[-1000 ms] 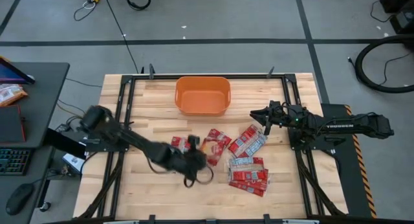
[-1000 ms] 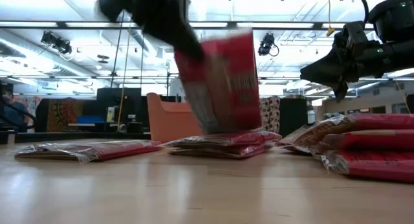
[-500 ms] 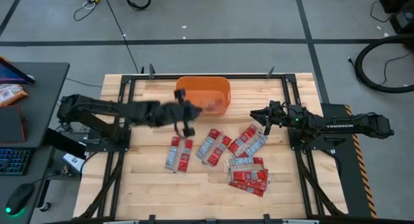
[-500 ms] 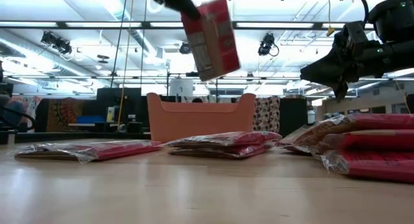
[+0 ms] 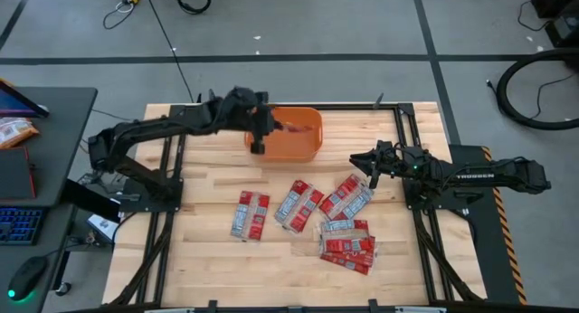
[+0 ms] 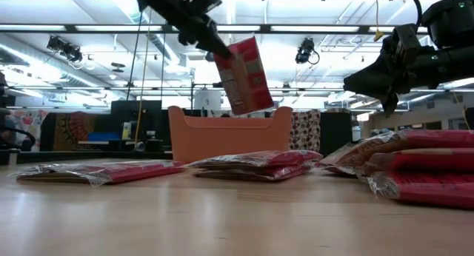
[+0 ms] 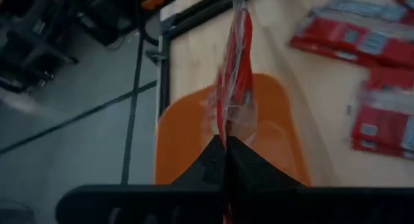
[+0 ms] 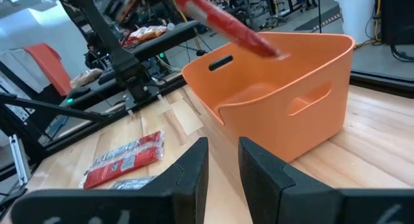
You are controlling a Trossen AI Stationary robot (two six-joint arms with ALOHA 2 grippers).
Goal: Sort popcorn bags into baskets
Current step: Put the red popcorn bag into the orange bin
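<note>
My left gripper needs to drop off the red popcorn bag, now held in the air over the basket, on the orange basket's bare bottom [image 5: 272,145], by the side of the basket nearest that gripper.
My left gripper [image 5: 268,128] is shut on one red popcorn bag [image 6: 243,75] and holds it in the air over the orange basket [image 5: 313,116], which stands at the table's far middle. The bag shows edge-on in the left wrist view [image 7: 237,68]. Other red bags lie flat on the table: one [image 5: 250,213], a second [image 5: 298,204], a third [image 5: 346,197] and a small pile [image 5: 348,245]. My right gripper [image 5: 366,165] hovers above the table's right side, slightly open and empty [image 8: 224,164]. My left gripper pinches the bag's upper end [image 6: 222,58] between its two fingers, the bag edge-on between them [image 7: 228,130]. The fingers come slanting down from the table's left. The bag hangs tilted below the fingers, clear of the basket's rim.
The basket's inside [image 8: 272,94] shows bare orange floor. Black frame rails [image 5: 172,168] run along the table's left and right sides. Bare wood lies at the table's near left [image 5: 208,268].
My left gripper has risen from the middle of the table and gone toward the far edge, carrying the red bag. The bag has been lifted clear of the table and now hangs over the basket.
</note>
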